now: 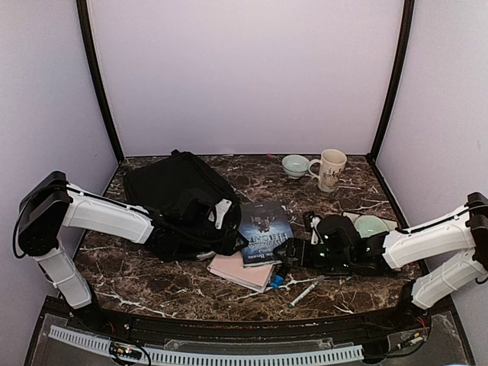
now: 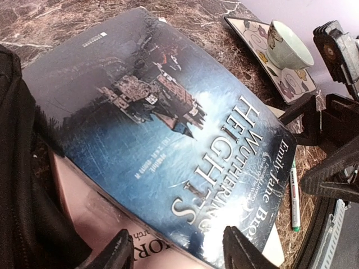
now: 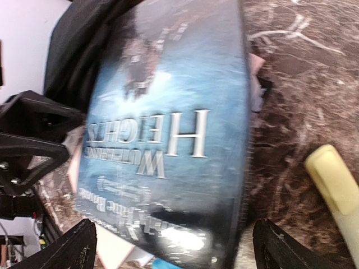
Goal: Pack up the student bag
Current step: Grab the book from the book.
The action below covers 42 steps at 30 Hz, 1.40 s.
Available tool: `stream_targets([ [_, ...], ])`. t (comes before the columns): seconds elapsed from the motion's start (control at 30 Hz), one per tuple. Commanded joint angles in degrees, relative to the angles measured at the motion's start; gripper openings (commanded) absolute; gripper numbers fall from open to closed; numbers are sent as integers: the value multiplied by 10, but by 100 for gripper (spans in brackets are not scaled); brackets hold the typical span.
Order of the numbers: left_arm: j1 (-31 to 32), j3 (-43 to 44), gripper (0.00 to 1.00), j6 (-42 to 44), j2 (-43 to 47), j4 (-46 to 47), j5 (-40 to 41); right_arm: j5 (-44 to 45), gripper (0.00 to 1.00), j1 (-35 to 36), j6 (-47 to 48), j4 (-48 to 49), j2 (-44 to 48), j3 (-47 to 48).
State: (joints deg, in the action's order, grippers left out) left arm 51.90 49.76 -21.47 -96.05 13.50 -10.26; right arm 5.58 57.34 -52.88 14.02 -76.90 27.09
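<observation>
My right gripper is going to the blue book next. It should grab the book by its spine [image 1: 290, 245] [image 3: 234, 231], at the end beside the author's name.
The student bag [image 1: 171, 194] lies flat and black at the table's left, and its fabric fills the left edge of the left wrist view [image 2: 22, 185]. A blue "Wuthering Heights" book [image 1: 265, 227] rests tilted against it, on top of a pink book [image 1: 240, 271]. My left gripper [image 2: 179, 255] is open, its fingers straddling the blue book's [image 2: 168, 129] lower edge above the pink book [image 2: 95, 218]. My right gripper [image 3: 179, 252] stands wide open at the opposite end of the blue book [image 3: 168, 129], with nothing gripped.
A green marker [image 1: 306, 292] and a small blue item [image 1: 276, 281] lie near the front. A patterned tray [image 1: 389, 223] with a green bowl [image 1: 371, 226] sits at the right. A mug [image 1: 329, 169] and a bowl [image 1: 295, 165] stand at the back. A yellow highlighter [image 3: 336, 190] lies beside the book.
</observation>
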Motion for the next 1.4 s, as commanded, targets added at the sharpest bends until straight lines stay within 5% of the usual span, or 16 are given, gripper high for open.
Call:
stream_targets([
  [0.0,8,3,56,-10,-15,22,-12,-43,97,2,-4,72,8,-6],
  [0.5,14,6,52,-16,-46,34,-14,-58,91,-20,-14,154,-3,-54],
  [1.0,16,10,49,-27,-75,47,-22,-192,66,-67,18,390,-40,-132],
  [1.37,19,12,48,-33,-90,51,-25,-212,51,-90,42,378,-47,-99],
])
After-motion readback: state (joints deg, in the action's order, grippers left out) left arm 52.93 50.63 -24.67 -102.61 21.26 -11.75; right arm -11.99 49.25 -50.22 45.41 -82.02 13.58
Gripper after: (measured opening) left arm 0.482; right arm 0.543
